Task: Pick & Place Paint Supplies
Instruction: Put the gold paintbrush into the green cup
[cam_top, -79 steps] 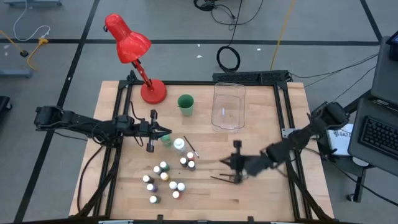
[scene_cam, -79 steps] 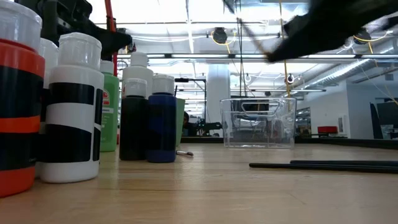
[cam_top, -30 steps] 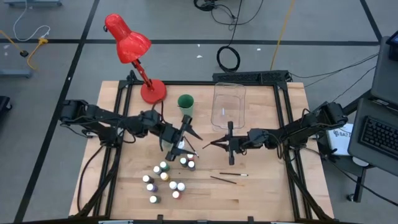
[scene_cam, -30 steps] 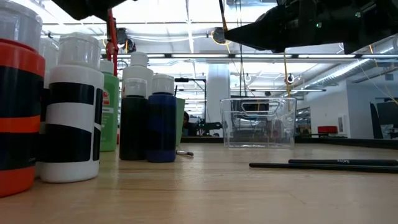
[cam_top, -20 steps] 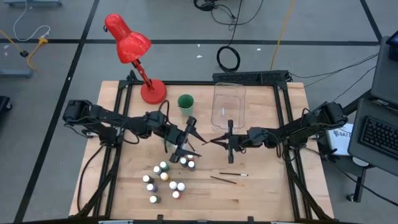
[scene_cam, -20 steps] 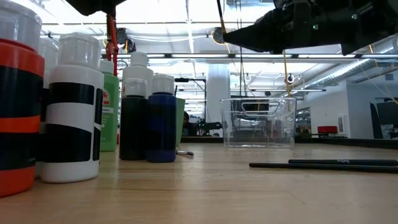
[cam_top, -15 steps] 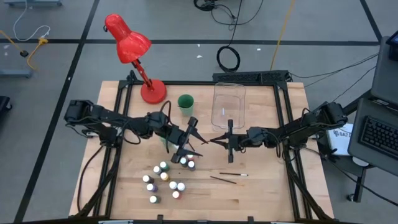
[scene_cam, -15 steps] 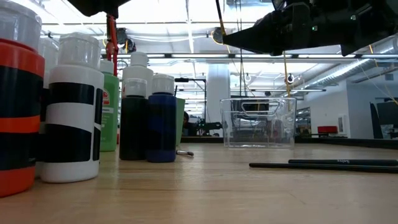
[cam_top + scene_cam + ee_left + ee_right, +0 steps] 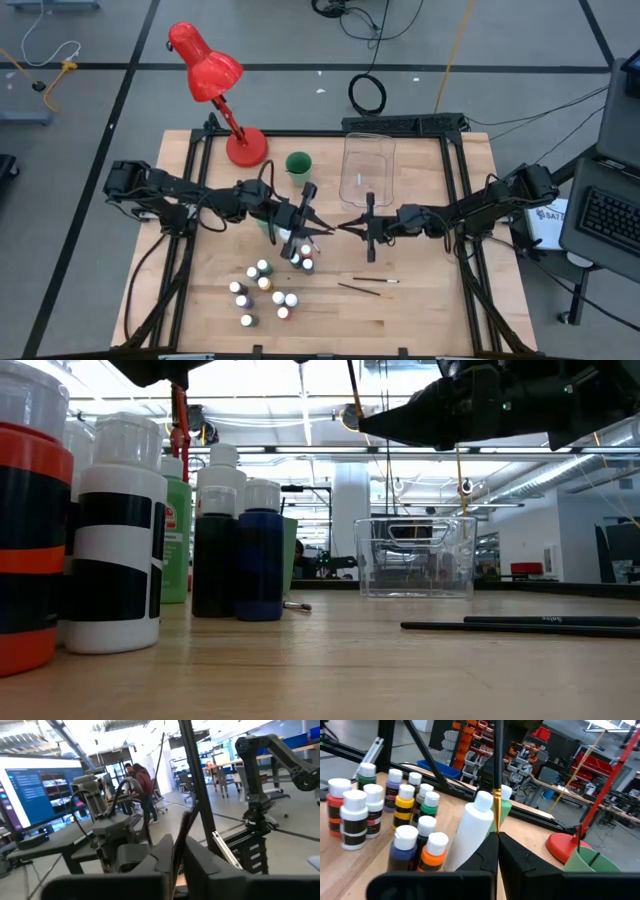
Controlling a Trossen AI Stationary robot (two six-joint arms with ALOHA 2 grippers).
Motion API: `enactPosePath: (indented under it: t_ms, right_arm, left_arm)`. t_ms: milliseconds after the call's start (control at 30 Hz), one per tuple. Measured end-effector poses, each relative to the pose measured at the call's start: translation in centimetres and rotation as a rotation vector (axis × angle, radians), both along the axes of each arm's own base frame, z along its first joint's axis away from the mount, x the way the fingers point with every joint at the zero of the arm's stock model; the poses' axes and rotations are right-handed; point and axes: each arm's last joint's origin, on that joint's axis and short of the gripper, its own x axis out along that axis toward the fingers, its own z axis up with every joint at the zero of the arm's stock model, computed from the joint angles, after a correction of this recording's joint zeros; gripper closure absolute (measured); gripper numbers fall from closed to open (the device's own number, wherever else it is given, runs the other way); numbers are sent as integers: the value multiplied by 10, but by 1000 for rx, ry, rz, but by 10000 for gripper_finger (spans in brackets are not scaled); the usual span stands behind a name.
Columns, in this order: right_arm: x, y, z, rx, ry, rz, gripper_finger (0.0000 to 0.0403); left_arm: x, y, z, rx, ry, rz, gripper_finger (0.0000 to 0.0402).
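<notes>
My left gripper has the dark-handled brush. It will let go of it inside the green cup [image 9: 299, 162] next to the clear plastic bin.
My right gripper [image 9: 343, 226] and my left gripper [image 9: 308, 222] point toward each other above the table's middle, both raised, the left one higher. Each is shut on the same thin dark-handled brush [image 9: 496, 770] with a gold ferrule. Small white-capped paint bottles [image 9: 265, 290] stand on their bases in a cluster at the near left. A taller white bottle [image 9: 470, 835] and a green one [image 9: 506, 802] stand behind them. Two more brushes [image 9: 368, 284] lie flat on the wood at the near right. My left gripper pinches the brush's dark handle [image 9: 186, 822] between its two fingers, coming level from the table's left. The handle stands up out of the fingers, clear of the table. My right gripper pinches the brush at the lower end of its gold ferrule [image 9: 496, 815], coming level from the table's right. The handle runs on past the fingers, lifted clear of the table.
A clear plastic bin [image 9: 368, 170] and a green cup [image 9: 298, 165] stand at the far middle, a red desk lamp [image 9: 215, 80] at the far left corner. Bare wood lies at the near right beyond the loose brushes.
My left gripper's fingers stood wide open a second ago and have shut on the brush's handle. My right gripper has stayed nearly still with the brush.
</notes>
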Motion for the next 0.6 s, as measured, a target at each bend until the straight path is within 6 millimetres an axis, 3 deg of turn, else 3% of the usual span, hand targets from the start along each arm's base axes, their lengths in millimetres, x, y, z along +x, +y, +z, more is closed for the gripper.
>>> enactPosePath:
  t_ms: [233,400,600]
  right_arm:
    - [0,0,-7,16,76,-5,402]
    - [-4,2,-24,78,244,-11,389]
    - [-12,13,-34,99,314,24,377]
  left_arm:
    - [-6,6,4,42,43,90,396]
    - [-32,12,31,114,40,221,398]
    - [-59,30,44,149,134,477,399]
